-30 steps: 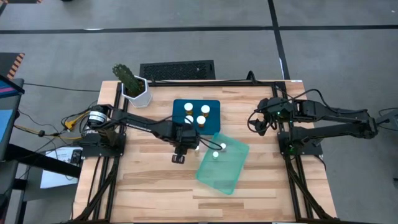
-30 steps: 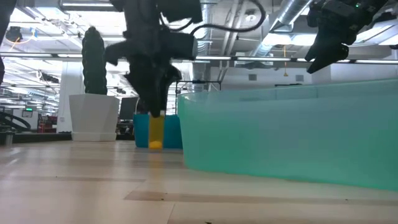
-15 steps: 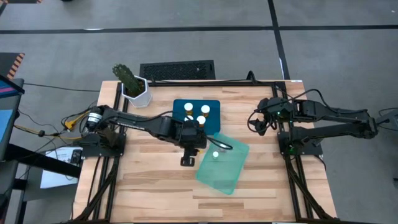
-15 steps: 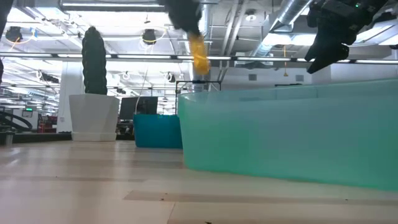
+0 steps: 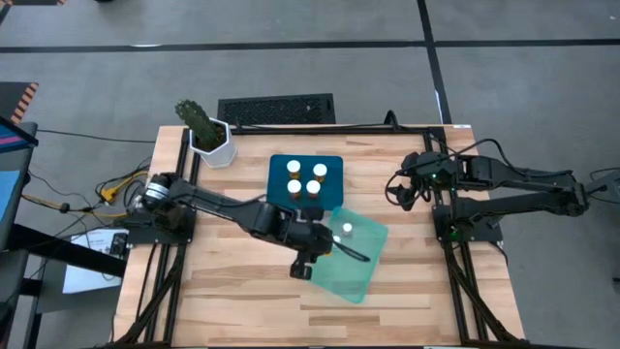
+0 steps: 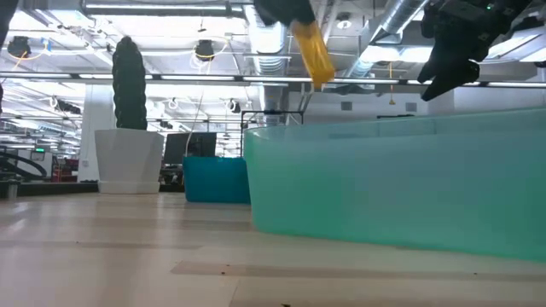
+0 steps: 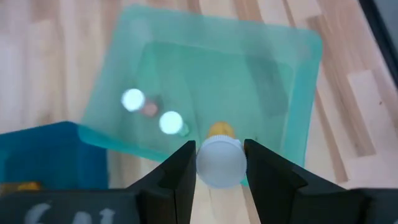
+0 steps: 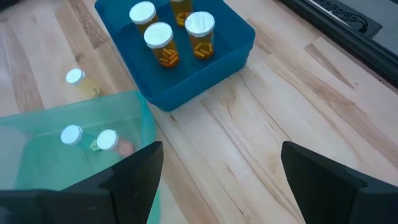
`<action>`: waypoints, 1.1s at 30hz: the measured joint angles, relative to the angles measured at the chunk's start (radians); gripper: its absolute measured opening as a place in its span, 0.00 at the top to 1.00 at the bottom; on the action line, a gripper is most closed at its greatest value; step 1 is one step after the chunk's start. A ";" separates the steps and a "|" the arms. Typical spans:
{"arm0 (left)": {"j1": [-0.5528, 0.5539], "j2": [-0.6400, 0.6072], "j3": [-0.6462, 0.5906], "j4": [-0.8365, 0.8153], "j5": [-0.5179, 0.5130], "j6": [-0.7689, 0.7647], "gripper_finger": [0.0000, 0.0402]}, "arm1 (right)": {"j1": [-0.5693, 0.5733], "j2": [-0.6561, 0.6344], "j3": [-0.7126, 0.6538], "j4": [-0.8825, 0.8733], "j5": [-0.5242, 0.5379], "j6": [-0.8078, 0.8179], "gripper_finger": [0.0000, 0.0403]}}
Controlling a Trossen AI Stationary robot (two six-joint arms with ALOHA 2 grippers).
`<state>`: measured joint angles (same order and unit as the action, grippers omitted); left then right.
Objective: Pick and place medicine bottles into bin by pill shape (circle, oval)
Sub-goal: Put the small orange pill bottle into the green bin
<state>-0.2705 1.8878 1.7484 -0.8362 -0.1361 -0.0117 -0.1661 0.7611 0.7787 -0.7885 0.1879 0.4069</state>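
The amber bottle will go down from my left gripper onto the teal bin's bottom beside the pale bottles (image 5: 336, 250) (image 7: 216, 138). It is now high above the bin's rim.
My left gripper (image 5: 312, 254) is shut on an amber bottle with a white cap (image 7: 219, 163). It holds the bottle in the air over the near-left edge of the teal bin (image 5: 356, 264). The low view shows the bottle (image 6: 313, 51) high above the bin's rim (image 6: 375, 128). Two pale bottles (image 7: 133, 99) (image 7: 170, 122) stand on the teal bin's floor. Several amber bottles (image 8: 158, 38) stand in the blue bin (image 5: 306, 163). My right gripper (image 5: 397, 189) is open and empty, raised at the table's right side. My left gripper pinches the amber bottle at its white cap (image 7: 219, 163), with one finger (image 7: 180, 171) on each side. The fingers come from above, pointing down. The bottle hangs below them, lifted clear and tilted, with its amber body (image 6: 313, 51) slanting down toward the teal bin.
A white hexagonal pot with a cactus (image 5: 213, 143) stands at the far-left corner. A black grille (image 5: 276, 110) lies beyond the table's far edge. Bare wood (image 5: 223, 281) lies to the near left of the teal bin.
My left gripper has lifted the amber bottle off the table beside the blue bin. It has carried the bottle up and toward the near-right, to the teal bin's edge. The bottle stood upright on the wood and now hangs tilted, clear of everything.
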 joint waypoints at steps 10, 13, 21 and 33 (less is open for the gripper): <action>0.003 0.089 0.002 0.080 -0.008 0.031 0.71 | 0.000 0.000 0.000 0.004 0.000 0.004 0.17; 0.009 0.123 0.002 0.073 0.015 0.056 0.71 | 0.000 0.000 0.000 0.004 0.000 0.004 0.17; 0.016 0.184 0.006 0.065 0.032 0.080 0.71 | 0.000 0.017 0.000 -0.003 0.000 0.003 0.17; 0.044 0.204 -0.004 0.066 0.023 0.137 0.71 | 0.000 0.019 0.000 0.000 0.000 0.003 0.17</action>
<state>-0.2268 2.0919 1.7448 -0.7704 -0.1130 0.1255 -0.1661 0.7799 0.7784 -0.7887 0.1879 0.4103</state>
